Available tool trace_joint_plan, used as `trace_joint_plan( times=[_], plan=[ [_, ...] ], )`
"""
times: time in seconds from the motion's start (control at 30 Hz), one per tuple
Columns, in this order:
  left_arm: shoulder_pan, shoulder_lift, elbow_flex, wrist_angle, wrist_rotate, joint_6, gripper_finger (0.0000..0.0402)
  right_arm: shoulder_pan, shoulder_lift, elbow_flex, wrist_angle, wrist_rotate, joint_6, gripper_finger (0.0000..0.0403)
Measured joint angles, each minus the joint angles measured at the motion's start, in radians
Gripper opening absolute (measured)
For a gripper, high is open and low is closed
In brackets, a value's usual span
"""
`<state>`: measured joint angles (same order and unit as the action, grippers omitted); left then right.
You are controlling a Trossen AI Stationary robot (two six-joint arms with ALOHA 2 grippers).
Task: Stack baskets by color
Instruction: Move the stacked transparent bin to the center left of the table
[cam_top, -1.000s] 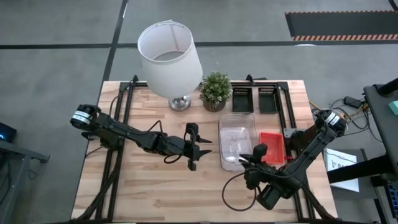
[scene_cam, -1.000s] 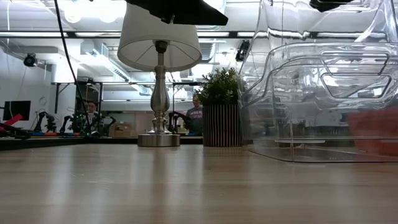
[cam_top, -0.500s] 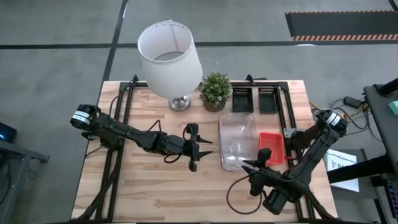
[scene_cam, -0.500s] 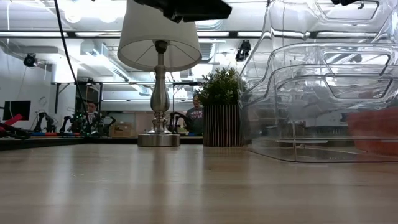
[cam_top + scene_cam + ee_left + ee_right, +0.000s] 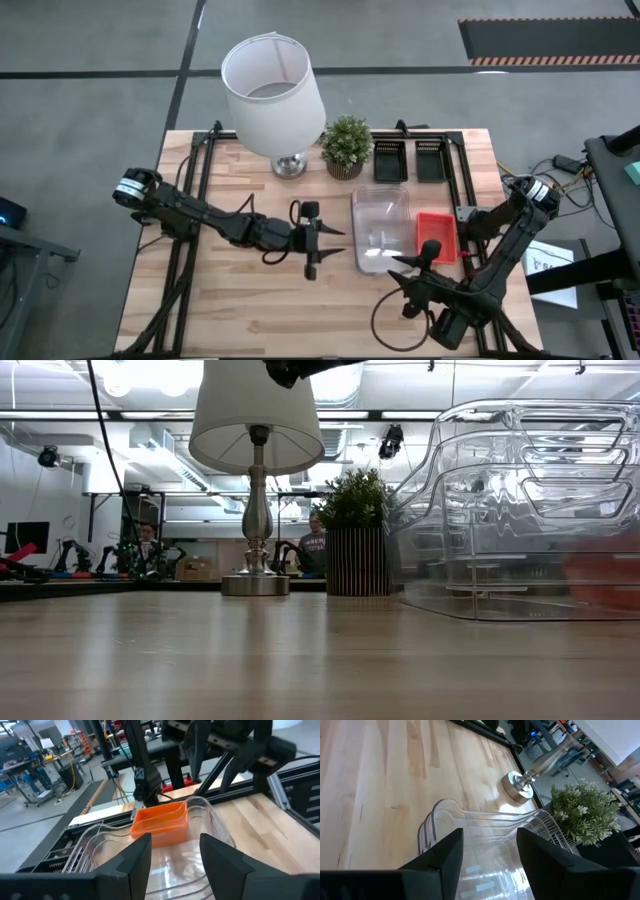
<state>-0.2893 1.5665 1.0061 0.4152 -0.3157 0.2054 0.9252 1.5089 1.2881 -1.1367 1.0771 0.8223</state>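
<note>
My left gripper should grip the clear baskets' rim point(image 5: 355, 236) point(image 5: 177, 889) at the middle of the long side opposite the red-orange basket.
A stack of clear baskets point(image 5: 381, 228) stands on the table right of centre; the low view shows their nested rims point(image 5: 515, 510). A red-orange basket point(image 5: 436, 237) rests on the table against their right side. Two black baskets point(image 5: 390, 158) point(image 5: 430, 158) sit side by side at the far edge. My left gripper point(image 5: 338, 243) hovers open just left of the clear stack, pointing at it point(image 5: 175, 850). My right gripper point(image 5: 412, 262) hangs open over the stack's near right corner, with nothing between its fingers point(image 5: 487, 845).
A lamp with a white shade point(image 5: 272, 95) and a small potted plant point(image 5: 347, 145) stand at the far middle, beside the black baskets. The bare wooden tabletop point(image 5: 240, 300) stretches across the left and near parts. Black frame rails point(image 5: 185, 200) run along both sides.
The top clear basket, raised and tilted a second ago, has dropped level into the clear stack. My right gripper has let it go, rolled, and drawn back toward the table's near edge. My left gripper has rolled a little in place.
</note>
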Motion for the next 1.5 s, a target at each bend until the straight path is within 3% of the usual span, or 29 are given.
trace_joint_plan(
  times=[0.2,0.43,0.63,0.87,1.03,1.2,1.33,1.5],
  plan=[
    [-0.027,0.033,0.0,0.035,0.02,-0.014,0.0152,0.028,-0.008,-0.068,0.035,0.071,0.0,0.0157],
    [-0.023,0.161,0.007,0.218,0.025,-0.009,0.0152,0.026,-0.045,-0.201,0.127,0.171,0.002,0.0112],
    [-0.002,0.226,0.047,0.244,0.023,-0.007,0.0152,0.025,-0.133,-0.277,0.145,0.172,-0.013,0.0076],
    [0.034,0.222,0.076,0.267,0.021,0.046,0.0152,0.021,-0.276,-0.277,0.168,0.188,-0.023,0.0038],
    [0.06,0.24,0.091,0.285,0.021,0.063,0.0152,0.021,-0.31,-0.306,0.252,0.231,-0.111,0.0018],
    [0.061,0.349,0.16,0.308,0.017,0.043,0.0152,0.021,-0.312,-0.314,0.256,0.233,-0.219,0.0009],
    [0.061,0.415,0.255,0.208,-0.045,-0.038,0.0142,0.021,-0.341,-0.29,0.258,0.233,-0.307,0.0009],
    [0.062,0.42,0.395,-0.133,-0.054,-0.088,0.0087,0.021,-0.409,-0.286,0.251,0.233,-0.389,0.0009]
  ],
)
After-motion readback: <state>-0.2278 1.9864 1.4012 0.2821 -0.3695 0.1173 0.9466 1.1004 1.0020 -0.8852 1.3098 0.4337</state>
